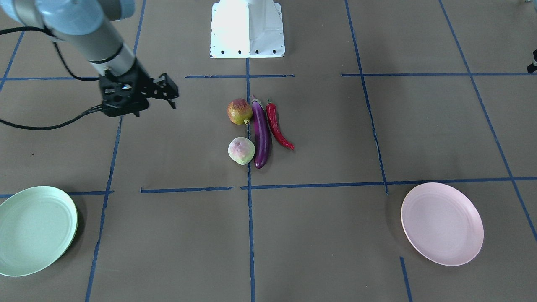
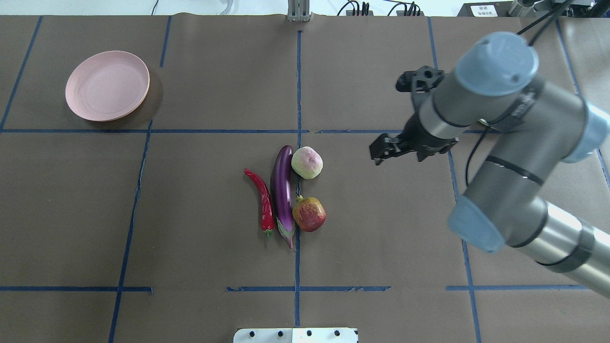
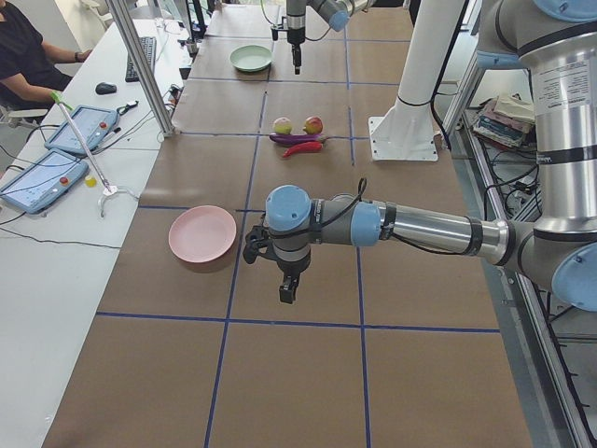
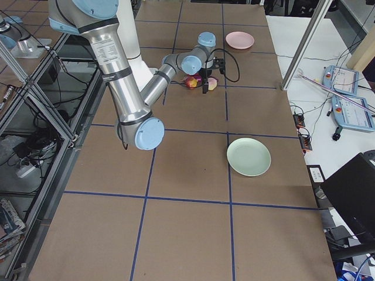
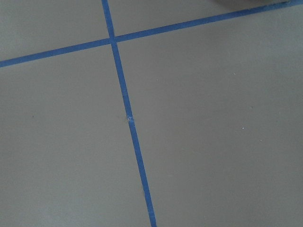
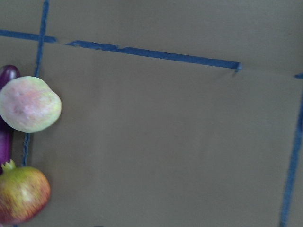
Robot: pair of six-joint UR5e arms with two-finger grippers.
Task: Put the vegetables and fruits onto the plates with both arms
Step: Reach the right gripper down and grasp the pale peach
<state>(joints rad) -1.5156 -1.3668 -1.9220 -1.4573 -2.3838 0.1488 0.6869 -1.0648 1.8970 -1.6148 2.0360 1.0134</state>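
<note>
The pale green fruit's middle (image 1: 241,150) (image 6: 30,104), beside the thick end of the purple eggplant, should be the next place my right gripper goes to and closes on.
The purple eggplant (image 1: 261,136) lies mid-table with the red chili (image 1: 277,126) beside it. The red-and-yellow pomegranate-like fruit (image 1: 239,111) and the pale green fruit (image 1: 241,150) sit on its other side. All of them also show in the overhead view, eggplant (image 2: 282,190), chili (image 2: 263,200), and both fruits (image 2: 309,214) (image 2: 307,162). My right gripper (image 1: 170,93) (image 2: 379,151) hovers open and empty, apart from the fruits. The mint plate (image 1: 35,230) and the pink plate (image 1: 441,223) are empty. My left gripper (image 3: 289,291) hangs near the pink plate (image 3: 202,233); I cannot tell its state.
The white robot base (image 1: 247,29) stands at the table's robot side. Blue tape lines divide the brown table cover. A post, tablets and a seated person (image 3: 23,51) are beyond the table's operator side. The left wrist view shows only bare cover and tape.
</note>
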